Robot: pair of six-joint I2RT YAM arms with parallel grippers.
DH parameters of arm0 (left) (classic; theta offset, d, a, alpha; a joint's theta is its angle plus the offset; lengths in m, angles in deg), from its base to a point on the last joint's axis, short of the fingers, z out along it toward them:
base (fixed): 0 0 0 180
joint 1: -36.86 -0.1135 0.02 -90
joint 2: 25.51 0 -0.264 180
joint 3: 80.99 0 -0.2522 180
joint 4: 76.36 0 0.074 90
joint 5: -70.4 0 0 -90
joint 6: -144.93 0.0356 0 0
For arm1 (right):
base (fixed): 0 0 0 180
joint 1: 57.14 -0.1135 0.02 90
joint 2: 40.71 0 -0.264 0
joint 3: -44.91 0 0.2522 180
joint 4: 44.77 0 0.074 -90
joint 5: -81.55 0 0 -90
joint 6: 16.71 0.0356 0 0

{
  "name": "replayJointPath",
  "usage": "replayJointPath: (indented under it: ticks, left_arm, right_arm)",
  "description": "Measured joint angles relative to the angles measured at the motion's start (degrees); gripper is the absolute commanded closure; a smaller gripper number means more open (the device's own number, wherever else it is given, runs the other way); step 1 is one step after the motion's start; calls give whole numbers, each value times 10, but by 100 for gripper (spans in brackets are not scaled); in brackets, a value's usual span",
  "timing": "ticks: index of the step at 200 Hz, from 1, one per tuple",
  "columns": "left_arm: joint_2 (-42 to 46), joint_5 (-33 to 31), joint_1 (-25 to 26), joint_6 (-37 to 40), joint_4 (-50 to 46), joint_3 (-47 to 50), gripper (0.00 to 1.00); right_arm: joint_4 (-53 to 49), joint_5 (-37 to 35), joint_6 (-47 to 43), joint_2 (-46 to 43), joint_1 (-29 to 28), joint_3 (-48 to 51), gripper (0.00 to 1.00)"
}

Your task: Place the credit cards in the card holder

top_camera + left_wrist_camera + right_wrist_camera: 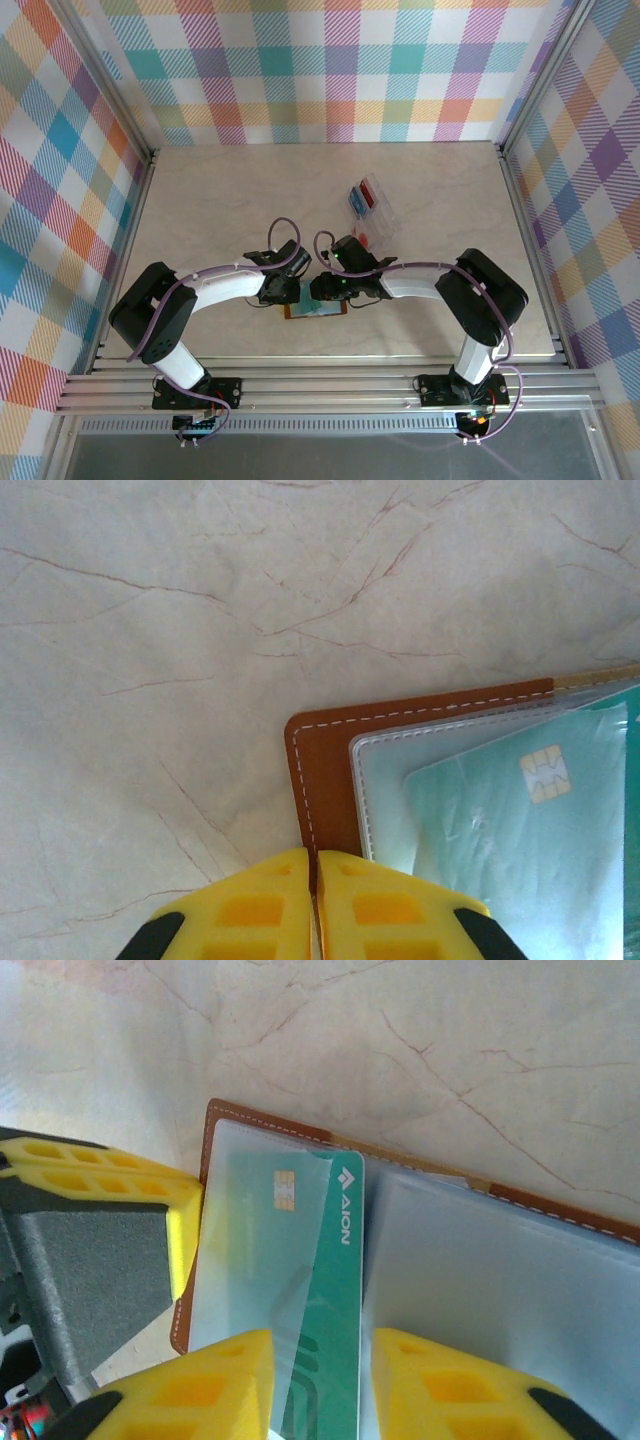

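Observation:
The teal-green card is too shallow in the clear pocket and its lettered edge sticks out, so the robot's right gripper will grip that edge (350, 1325) and push the card further in.
The brown card holder (325, 770) lies open on the table, clear pockets up, between the two arms (292, 312). My left gripper (314, 855) is shut on its stitched leather edge. A teal-green credit card (335, 1300) with a gold chip sits partly under the clear pocket flap (520, 840). My right gripper (320, 1345) hangs open over this card, one yellow finger on each side, with a small gap at the card's right edge. A yellow finger of the left gripper (185, 1220) presses the card holder's edge (215, 1115). In the top view the grippers meet over the card holder, left (285, 295) and right (325, 290).
A clear plastic tray (385, 215) stands behind the right gripper, holding a red card (372, 192) and a blue card (355, 203). Metal rails and checked walls close the table on the left, right and back. The marbled tabletop stretches to the left of the card holder.

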Motion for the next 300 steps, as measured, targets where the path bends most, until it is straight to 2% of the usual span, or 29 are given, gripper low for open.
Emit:
replayJointPath:
  ticks: [16,71,157,173,190,246,300]
  left_arm:
    - [0,0,0,0,0,0,90]
    - [0,1,0,0,1,0,90]
    - [0,2,0,-2,2,0,91]
    - [0,2,0,-2,2,0,91]
    - [0,2,0,-2,2,0,91]
    - [0,2,0,-2,2,0,91]
    - [0,2,0,-2,2,0,91]
  right_arm:
    - [-6,0,0,1,0,-5,77]
    - [-16,0,-2,22,-16,-21,100]
    - [-12,5,12,31,-54,-47,100]
    - [-22,-7,13,31,-54,-50,80]
    - [-48,-35,8,31,-55,-55,73]
    - [-96,-87,0,12,-53,-59,73]
    - [-75,-70,-4,-20,-49,-28,74]
